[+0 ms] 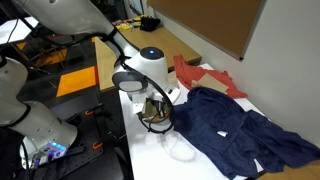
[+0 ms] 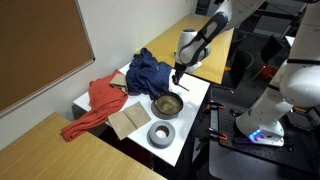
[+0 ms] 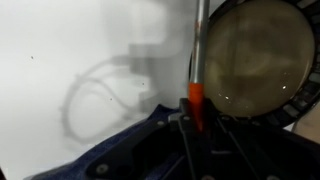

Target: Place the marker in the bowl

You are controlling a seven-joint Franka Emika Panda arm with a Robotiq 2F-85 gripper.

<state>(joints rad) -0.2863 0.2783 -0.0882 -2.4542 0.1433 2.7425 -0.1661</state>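
Observation:
Next, my gripper releases the marker on the tan-olive inside of the round metal bowl [image 1: 154,109] [image 3: 257,55], beside the blue cloth.
My gripper [image 3: 197,122] is shut on the marker [image 3: 197,98]. Its orange-red part sits between the fingers and its paler shaft points away from the wrist camera. The round metal bowl [image 3: 252,60] with a tan-olive inside lies just to the right of the marker's shaft in the wrist view. In an exterior view the gripper [image 2: 176,80] hangs a little above the far rim of the bowl [image 2: 168,105]. In the exterior view from the other side the gripper [image 1: 155,108] hides most of the bowl.
A dark grey ring-shaped thing [image 2: 162,133] lies on the white table [image 2: 197,92] near the bowl. A blue cloth [image 2: 150,72], a red cloth [image 2: 98,102] and a tan sheet [image 2: 127,122] lie beside it. The table edge is close by.

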